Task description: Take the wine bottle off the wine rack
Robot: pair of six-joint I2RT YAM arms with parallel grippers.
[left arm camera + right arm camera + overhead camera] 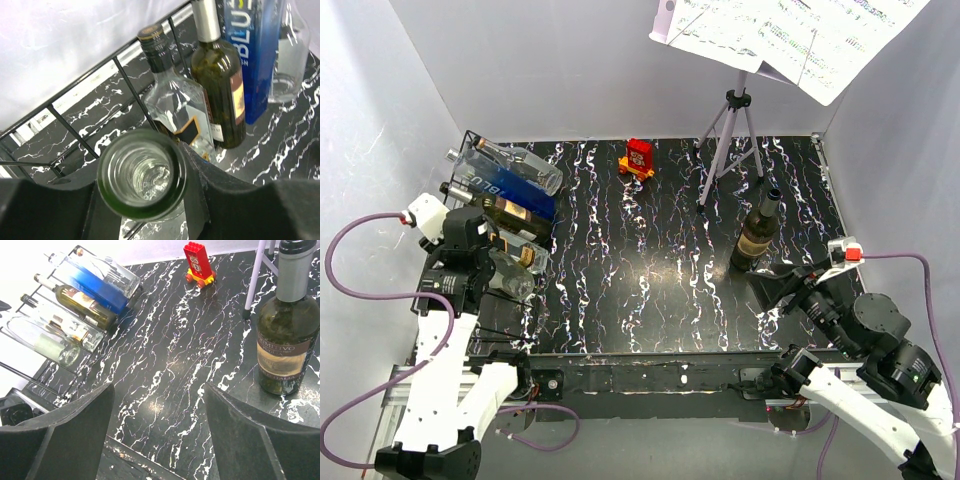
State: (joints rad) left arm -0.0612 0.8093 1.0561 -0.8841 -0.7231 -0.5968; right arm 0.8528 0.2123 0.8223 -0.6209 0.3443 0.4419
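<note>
The robot's left gripper should stand the clear, green-tinted bottle on the table (699, 243) next to the dark wine bottle, in front of the tripod's front leg.
The black wire wine rack (466, 141) stands at the table's left side with several bottles lying in it: a clear one (525, 166), a blue one (510, 190), a dark green one (518, 212) and a clear one with a black label (525, 250). My left gripper (475, 272) is shut on the neck of the nearest clear, green-tinted bottle (510, 280). In the left wrist view its open mouth (142, 172) sits between my fingers (202, 190), with rack wires (127, 87) behind. My right gripper (157, 410) is open and empty over the front right of the table (790, 290).
A dark wine bottle (758, 232) stands upright on the table right of centre, close to my right gripper, and shows in the right wrist view (290, 330). A grey tripod music stand (730, 130) with sheet music (790, 30) is at the back right. A red toy (639, 158) sits at the back.
</note>
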